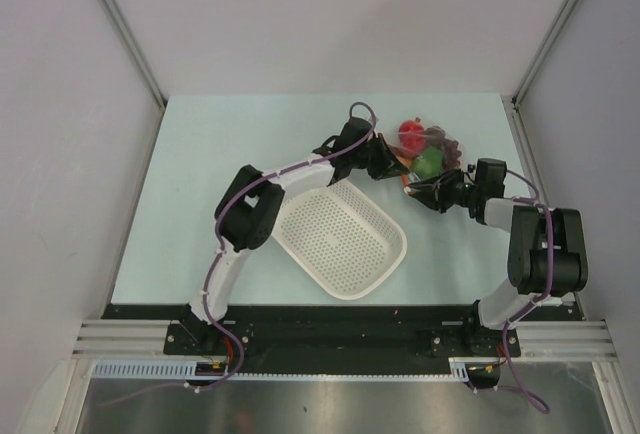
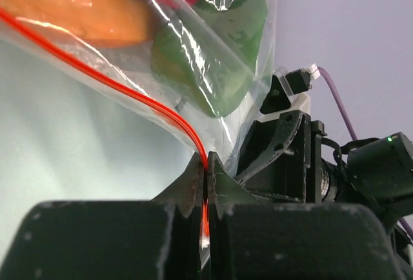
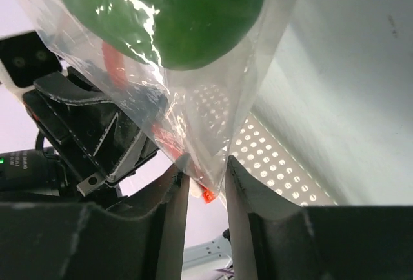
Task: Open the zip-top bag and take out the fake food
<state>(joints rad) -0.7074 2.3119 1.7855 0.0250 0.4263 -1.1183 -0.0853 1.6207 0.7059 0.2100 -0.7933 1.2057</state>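
The robot's left gripper pinches the zipper above its end tab, so it should open and take hold nearer the zipper's tab (image 3: 208, 195) while the right gripper holds the corner of the bag.
The clear zip-top bag (image 1: 432, 150) is held up at the back right of the table, with the fake food inside: a red fruit (image 1: 409, 134), dark grapes (image 1: 446, 144), a green pepper (image 1: 428, 162) and an orange carrot piece (image 2: 84, 6). My left gripper (image 2: 206, 164) is shut on the bag's orange-red zipper strip (image 2: 129, 93), which runs down between its fingertips. My right gripper (image 3: 208, 167) stands partly open just beside it. The bag's lower corner and a small orange tab (image 3: 208, 196) hang in the gap. The green pepper (image 3: 187, 15) bulges above the right fingers.
A white perforated basket (image 1: 340, 239) lies on the table in front of the two grippers, between the arms. Grey walls close in the table at the back and sides. The two grippers (image 1: 410, 182) are nearly touching under the bag.
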